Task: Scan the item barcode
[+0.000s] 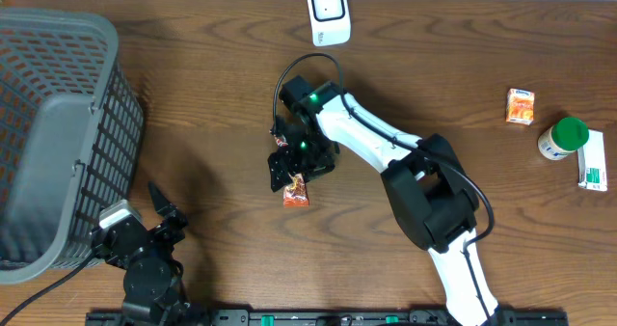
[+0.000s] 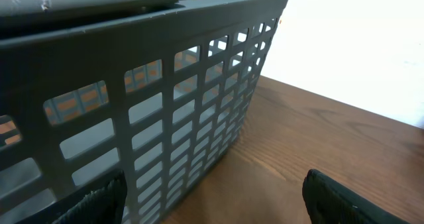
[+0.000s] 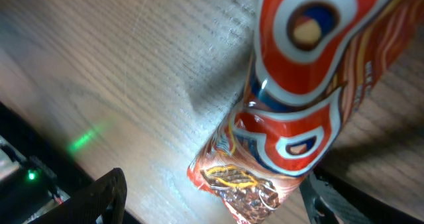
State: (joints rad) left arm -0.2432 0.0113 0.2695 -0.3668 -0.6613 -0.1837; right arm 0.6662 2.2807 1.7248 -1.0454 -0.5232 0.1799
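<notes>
The red snack packet slants across my right gripper's open fingertips; next I align the gripper, then grab its near end point(image 1: 296, 198).
The item is a red snack packet point(image 1: 296, 193) with blue, white and yellow print, lying flat on the wooden table. My right gripper point(image 1: 292, 172) hangs over it with jaws open. In the right wrist view the packet point(image 3: 298, 105) lies between the two black fingers, and a gap of bare table separates it from the left one; my right gripper point(image 3: 215, 201) holds nothing. A white scanner point(image 1: 328, 13) stands at the table's far edge. My left gripper point(image 1: 166, 210) rests open and empty at the near left, beside the basket.
A grey slatted basket point(image 1: 125, 123) fills the left side, its wall point(image 2: 165, 118) close in front of my left gripper point(image 2: 218, 201). At the right stand a small orange box point(image 1: 521, 105), a green-lidded white jar point(image 1: 563, 138) and a white-green box point(image 1: 595, 162).
</notes>
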